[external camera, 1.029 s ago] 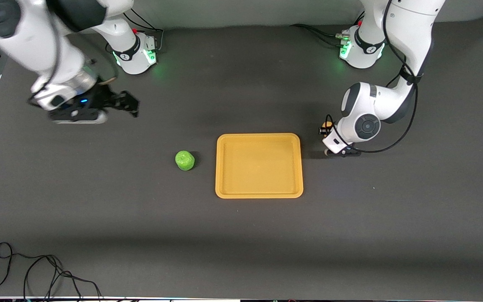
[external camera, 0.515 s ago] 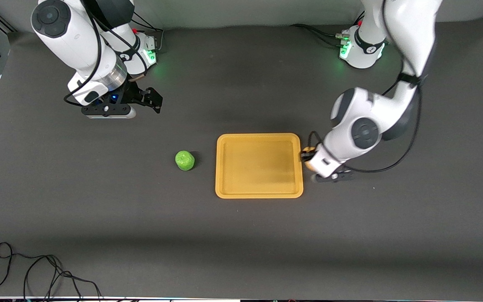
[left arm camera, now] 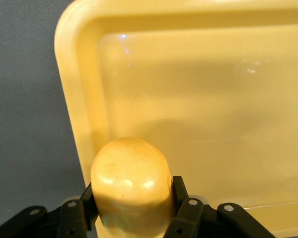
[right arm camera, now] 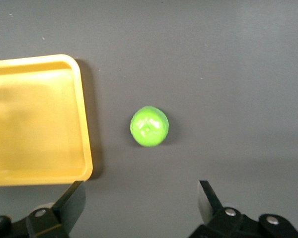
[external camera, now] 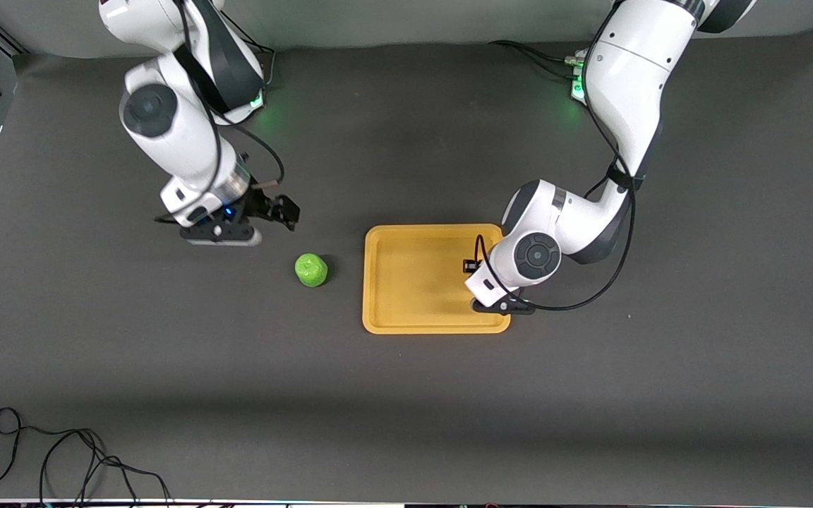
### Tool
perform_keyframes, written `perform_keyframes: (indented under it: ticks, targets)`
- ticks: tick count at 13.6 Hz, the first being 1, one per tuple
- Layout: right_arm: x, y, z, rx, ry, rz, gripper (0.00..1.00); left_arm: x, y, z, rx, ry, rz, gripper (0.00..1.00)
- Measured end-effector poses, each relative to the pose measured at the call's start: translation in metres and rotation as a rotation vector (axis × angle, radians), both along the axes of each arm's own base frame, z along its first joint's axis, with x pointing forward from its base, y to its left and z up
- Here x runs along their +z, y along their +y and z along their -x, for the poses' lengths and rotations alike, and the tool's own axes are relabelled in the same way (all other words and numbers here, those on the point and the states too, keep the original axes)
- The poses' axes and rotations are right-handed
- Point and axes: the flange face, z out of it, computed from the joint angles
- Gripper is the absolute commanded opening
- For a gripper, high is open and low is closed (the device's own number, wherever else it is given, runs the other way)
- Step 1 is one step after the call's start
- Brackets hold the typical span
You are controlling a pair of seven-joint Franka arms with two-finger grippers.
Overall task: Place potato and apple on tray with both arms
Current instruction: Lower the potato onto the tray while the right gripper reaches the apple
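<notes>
Next, I close my right gripper around the middle of the green apple (external camera: 311,270) (right arm camera: 149,126), with one finger on the side toward the tray and the other opposite it.
The yellow-orange tray (external camera: 413,282) lies mid-table. My left gripper (external camera: 473,267) hangs over the tray's end toward the left arm and is shut on the potato (left arm camera: 130,183), a yellow-orange lump pinched between both black fingers (left arm camera: 181,191). The tray's floor (left arm camera: 213,109) lies just under the potato. The potato is hidden by the wrist in the front view. The green apple (external camera: 311,270) sits on the mat beside the tray, toward the right arm's end. My right gripper (external camera: 285,212) is open and empty over the mat close to the apple (right arm camera: 149,126), its fingers (right arm camera: 203,196) spread wide.
The right wrist view shows the tray's corner (right arm camera: 82,163) a short way from the apple. A loose black cable (external camera: 61,458) lies at the table's front corner, toward the right arm's end. Dark mat surrounds the tray.
My left gripper carried the potato from the mat beside the tray to over the tray. My right arm swung in from the table's end toward the apple.
</notes>
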Motion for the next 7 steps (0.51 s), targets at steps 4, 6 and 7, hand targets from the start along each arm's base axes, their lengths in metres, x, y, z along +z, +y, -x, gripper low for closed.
perform_keyframes:
  ticks: [4,6,7]
  targets:
    - [-0.078,0.004,0.0,0.001,-0.026,-0.002,1.0,0.001,0.002,-0.002,-0.003,0.001,-0.001,0.99]
    - [-0.119,0.018,0.007,0.011,-0.03,0.002,1.0,0.002,0.003,-0.003,-0.001,0.003,-0.002,1.0]
    - [-0.138,0.025,0.01,0.01,-0.029,0.004,1.0,0.006,0.007,-0.005,0.003,0.006,-0.004,0.99]
